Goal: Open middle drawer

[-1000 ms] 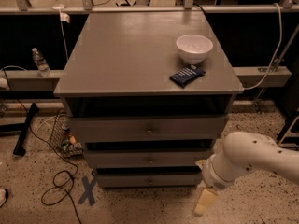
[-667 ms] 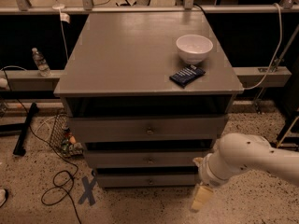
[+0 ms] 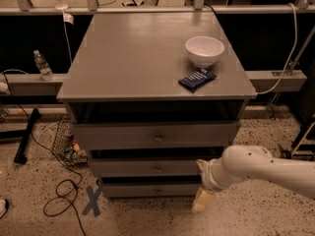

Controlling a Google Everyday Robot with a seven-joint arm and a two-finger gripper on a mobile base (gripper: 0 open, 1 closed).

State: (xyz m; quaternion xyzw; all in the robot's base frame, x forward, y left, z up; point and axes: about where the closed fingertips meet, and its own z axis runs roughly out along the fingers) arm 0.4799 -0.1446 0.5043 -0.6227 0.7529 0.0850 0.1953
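Note:
My gripper is going to close on the top edge of the middle drawer (image 3: pixel 196 160), between its knob and the end nearest the white arm.
The grey cabinet (image 3: pixel 147 63) has three drawers. The middle drawer (image 3: pixel 128 168) is the second one, with a small round metal knob (image 3: pixel 158 169) at its centre, and its front sits a little forward of the cabinet. My gripper (image 3: pixel 201 182) is at the end of the white arm (image 3: pixel 266 170) coming in from the right. It is low at the cabinet's front right corner, level with the middle and bottom drawers and to the right of the knob. Its cream fingers (image 3: pixel 202 201) stand apart and hold nothing.
A white bowl (image 3: pixel 204 50) and a dark blue packet (image 3: pixel 197 79) lie on the cabinet top. The top drawer (image 3: pixel 123 135) and bottom drawer (image 3: pixel 133 191) each have a knob. Cables (image 3: pixel 64 195), a blue tape cross (image 3: pixel 92 200) and a wire basket (image 3: pixel 66 141) are on the floor at left.
My arm and gripper have moved a little left and up, closer to the cabinet's front right corner. The drawers have not moved.

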